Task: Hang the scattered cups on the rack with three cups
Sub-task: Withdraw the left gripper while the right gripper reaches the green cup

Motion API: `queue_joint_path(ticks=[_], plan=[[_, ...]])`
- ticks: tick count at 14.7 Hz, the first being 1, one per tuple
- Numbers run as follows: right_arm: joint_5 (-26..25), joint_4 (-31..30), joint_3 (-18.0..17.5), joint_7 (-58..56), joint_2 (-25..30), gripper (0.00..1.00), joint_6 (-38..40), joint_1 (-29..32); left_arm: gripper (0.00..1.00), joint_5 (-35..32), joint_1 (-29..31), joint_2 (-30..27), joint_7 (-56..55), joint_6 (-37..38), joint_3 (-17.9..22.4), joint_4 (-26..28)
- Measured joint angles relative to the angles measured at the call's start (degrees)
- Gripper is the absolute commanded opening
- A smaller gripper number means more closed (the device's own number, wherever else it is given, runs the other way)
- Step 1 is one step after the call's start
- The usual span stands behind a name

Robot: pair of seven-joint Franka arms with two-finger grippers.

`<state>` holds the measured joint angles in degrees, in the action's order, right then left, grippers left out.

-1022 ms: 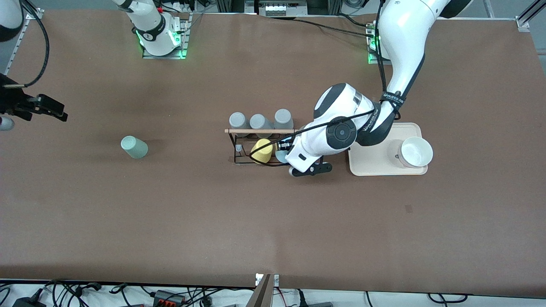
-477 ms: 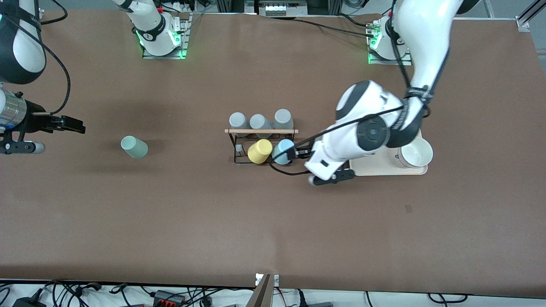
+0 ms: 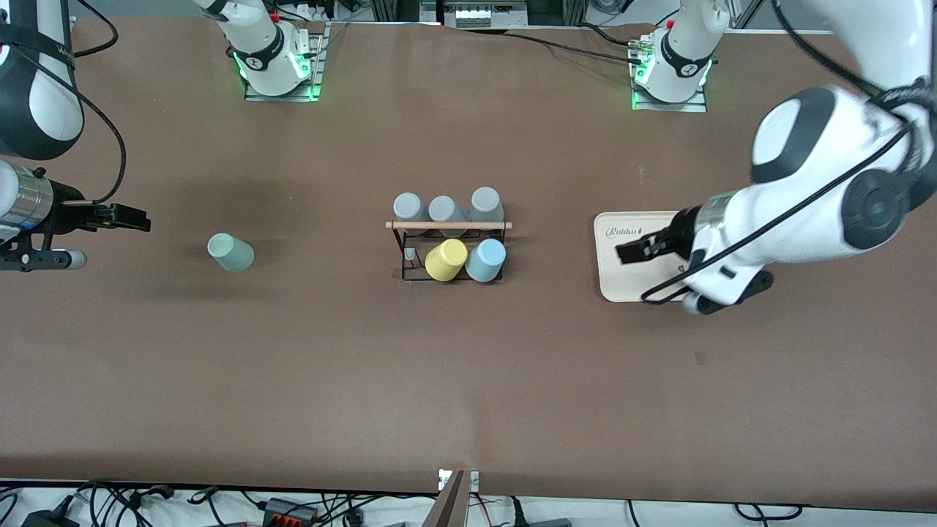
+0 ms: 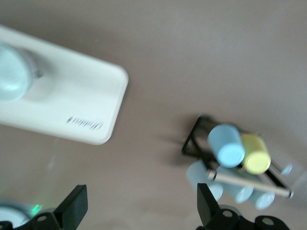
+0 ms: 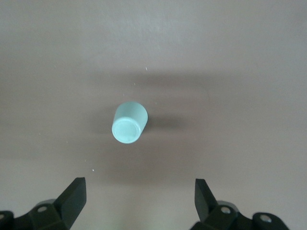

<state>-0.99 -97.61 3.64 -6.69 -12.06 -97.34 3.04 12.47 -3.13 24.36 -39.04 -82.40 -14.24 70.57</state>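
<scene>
The mint green cup stands alone away from the rack, and my right gripper should close on the sides (image 3: pixel 225 249) (image 5: pixel 128 124) near its upturned bottom.
The black wire rack (image 3: pixel 401 252) with its wooden rod (image 3: pixel 448 225) stands mid-table. Three grey cups (image 3: pixel 444 207) hang on its farther row. A yellow cup (image 3: pixel 446 259) and the light blue cup (image 3: pixel 486 259) sit on its nearer row. The mint green cup (image 3: pixel 230 252) is alone on the table toward the right arm's end. My left gripper (image 3: pixel 626 251) is open and empty over the cream tray (image 3: pixel 611 285). My right gripper (image 3: pixel 141 219) is open and empty, beside the mint cup and apart from it. The right wrist view shows the mint cup (image 5: pixel 128 123) ahead of the open right gripper (image 5: pixel 139 201).
The left wrist view shows the tray (image 4: pixel 72 110) with a white bowl (image 4: pixel 12 76) on it, the rack's blue cup (image 4: pixel 226 145) and yellow cup (image 4: pixel 255 153), and my open left gripper (image 4: pixel 141 211). The arm bases stand along the table's farthest edge.
My left gripper let go of the light blue cup on the rack and drew back over the cream tray. My right gripper came slightly closer to the mint cup.
</scene>
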Motion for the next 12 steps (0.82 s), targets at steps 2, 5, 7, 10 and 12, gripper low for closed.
queue_joint_path(ticks=[2,5,7,10,12], plan=[[0.0,-1.0,0.1,0.0,-1.5,1.0,-0.2,0.5,1.0,0.0,0.0,-3.6,-0.4,4.5,0.0,0.0],[0.0,-1.5,0.0,0.0,-4.5,1.0,-2.8,0.4,1.0,0.0,2.6,-5.7,-0.3,7.4,0.0,0.2],[0.0,-2.6,-0.2,0.0,-5.8,1.0,-5.4,0.3,1.0,0.0,3.1,-5.5,0.0,7.6,0.0,0.7],[0.0,-6.8,-0.3,0.0,-6.4,1.0,-10.2,0.1,1.0,0.0,2.3,-5.4,2.1,7.6,-0.6,1.6],[0.0,-9.4,-0.4,0.0,-6.4,1.0,-13.6,-0.2,1.0,0.0,2.1,-5.6,3.0,7.9,-0.7,1.7]])
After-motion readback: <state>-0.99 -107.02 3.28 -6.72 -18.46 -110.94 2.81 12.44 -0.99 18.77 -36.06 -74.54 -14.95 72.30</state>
